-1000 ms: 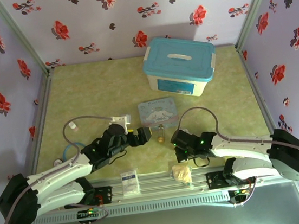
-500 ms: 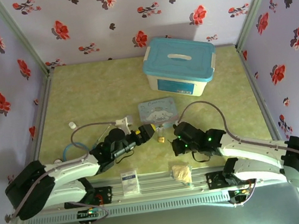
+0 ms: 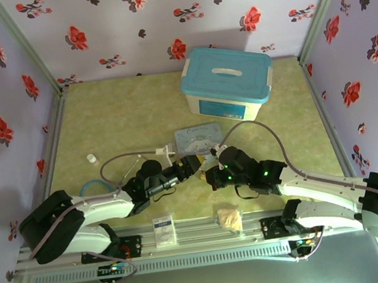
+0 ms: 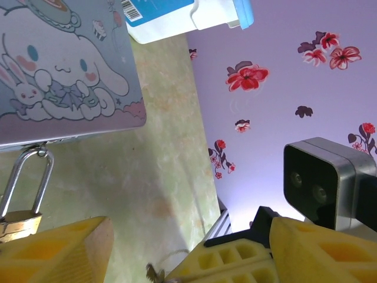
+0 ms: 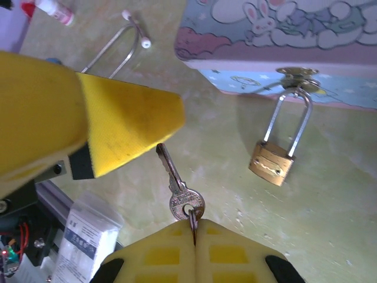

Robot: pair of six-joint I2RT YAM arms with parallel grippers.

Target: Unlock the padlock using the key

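Note:
Next, my left gripper closes on the blade (image 5: 168,163) first, because my right gripper pinches the key only by its ring and the blade points away from the padlock.
The small brass padlock (image 5: 272,162) hangs by its silver shackle from the hasp of the blue cartoon tin (image 5: 277,35), its body resting on the table. My right gripper (image 5: 194,227) is shut on the ring of the key (image 5: 179,186), whose blade sticks out to the upper left, well left of the padlock. A yellow finger (image 5: 118,124) of my left gripper sits right beside the blade tip. In the left wrist view my left gripper (image 4: 188,259) stands open, the key tip (image 4: 154,274) between its jaws and the padlock (image 4: 17,224) at far left. Both grippers meet below the tin (image 3: 199,139).
A large lidded blue-and-white box (image 3: 226,81) stands behind the tin. A white packet (image 3: 163,231) and a crumpled tan wrapper (image 3: 229,218) lie at the near edge. A stethoscope (image 3: 98,187) and a small white bottle (image 3: 92,157) lie left.
My left gripper has reached right to the key and its jaws have narrowed. My right gripper has moved left and up with the key, closer to the tin.

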